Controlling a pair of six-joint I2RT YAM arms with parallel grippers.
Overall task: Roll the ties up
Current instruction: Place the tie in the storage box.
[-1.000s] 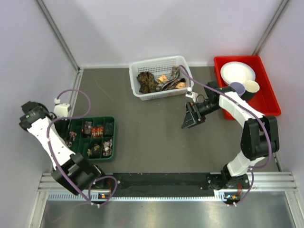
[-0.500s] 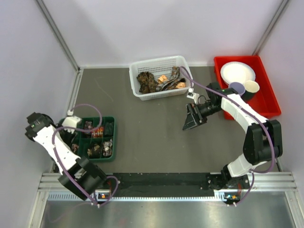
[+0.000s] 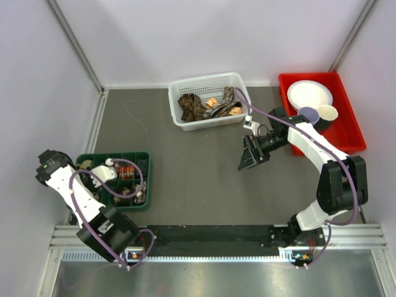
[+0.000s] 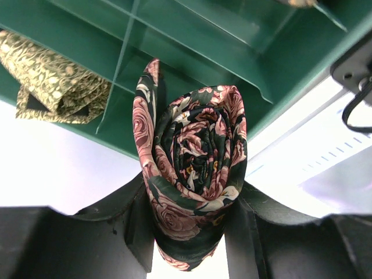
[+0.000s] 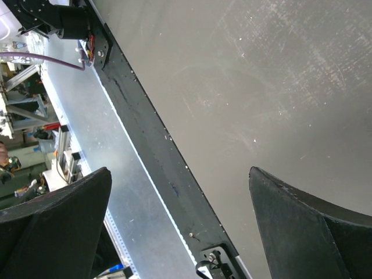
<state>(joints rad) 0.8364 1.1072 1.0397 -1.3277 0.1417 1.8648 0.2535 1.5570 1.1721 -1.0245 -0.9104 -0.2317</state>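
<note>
Next, my left gripper releases the rose tie in the green tray's empty near compartment (image 3: 99,195) (image 4: 195,87), diagonally across from the beige roll.
My left gripper (image 4: 189,232) is shut on a rolled tie (image 4: 195,168), a dark coil with pink roses. It hangs over the green divided tray (image 4: 232,35). In the top view the left gripper (image 3: 110,175) is above the tray's (image 3: 143,158) left compartments. Another rolled tie (image 4: 52,81), beige and gold, lies in a compartment to the left. Loose ties (image 3: 198,106) are heaped in the white basket (image 3: 207,83). My right gripper (image 3: 247,154) hangs open and empty over the bare table, in front of the basket; its wrist view shows the gripper (image 5: 180,221) with only tabletop, the black rail and the metal strip at the table's edge between the fingers.
A red tray (image 3: 349,130) at the back right holds a white plate (image 3: 309,94) and two cups. The green tray holds several more small rolls. The black rail (image 5: 157,145) runs along the table's near edge.
My left gripper has turned and come down a little at the left edge of the green tray, carrying the rolled tie. The right arm shifted slightly at first, then stayed still.
</note>
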